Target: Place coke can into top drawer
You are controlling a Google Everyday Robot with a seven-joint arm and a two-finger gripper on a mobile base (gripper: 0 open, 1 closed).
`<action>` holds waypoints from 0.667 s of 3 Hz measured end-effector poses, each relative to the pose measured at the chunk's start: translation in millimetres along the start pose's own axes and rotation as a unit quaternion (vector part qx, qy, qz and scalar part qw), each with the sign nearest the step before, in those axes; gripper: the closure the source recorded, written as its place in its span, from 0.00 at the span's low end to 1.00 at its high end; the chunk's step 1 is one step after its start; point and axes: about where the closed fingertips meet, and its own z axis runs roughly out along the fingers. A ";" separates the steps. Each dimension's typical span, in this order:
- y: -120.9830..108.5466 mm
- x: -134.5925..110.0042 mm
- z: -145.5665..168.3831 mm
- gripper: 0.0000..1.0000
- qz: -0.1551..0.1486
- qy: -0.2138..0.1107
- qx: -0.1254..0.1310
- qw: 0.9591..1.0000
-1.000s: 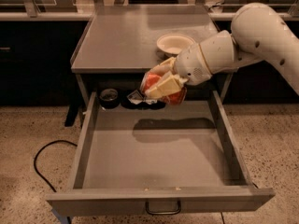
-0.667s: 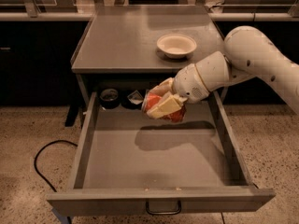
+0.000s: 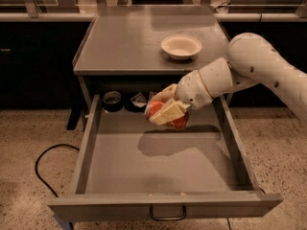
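Note:
Next, my gripper releases the coke can on the middle of the open top drawer's grey bottom (image 3: 147, 151).
The coke can (image 3: 168, 119), red-orange with white markings, is held tilted between the cream fingers (image 3: 165, 113) of my gripper (image 3: 162, 110). The gripper is shut on it and hangs above the rear middle of the open top drawer (image 3: 163, 162). The drawer is a wide grey metal tray pulled fully out of the grey cabinet, with a dark wire handle (image 3: 168, 213) on its front. The can casts a shadow on the drawer floor below it. My white arm (image 3: 259, 66) reaches in from the right.
A white bowl (image 3: 181, 46) stands on the cabinet's flat grey top (image 3: 124, 37). A dark round object (image 3: 112, 99) and a small pale item (image 3: 139, 99) lie at the drawer's back left. A black cable (image 3: 45, 162) lies on the speckled floor at left.
The gripper has moved down with the can, lower over the drawer. The arm no longer covers the white bowl.

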 end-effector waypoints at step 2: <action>-17.7 58.6 74.0 1.00 0.023 -0.020 -0.014 0.999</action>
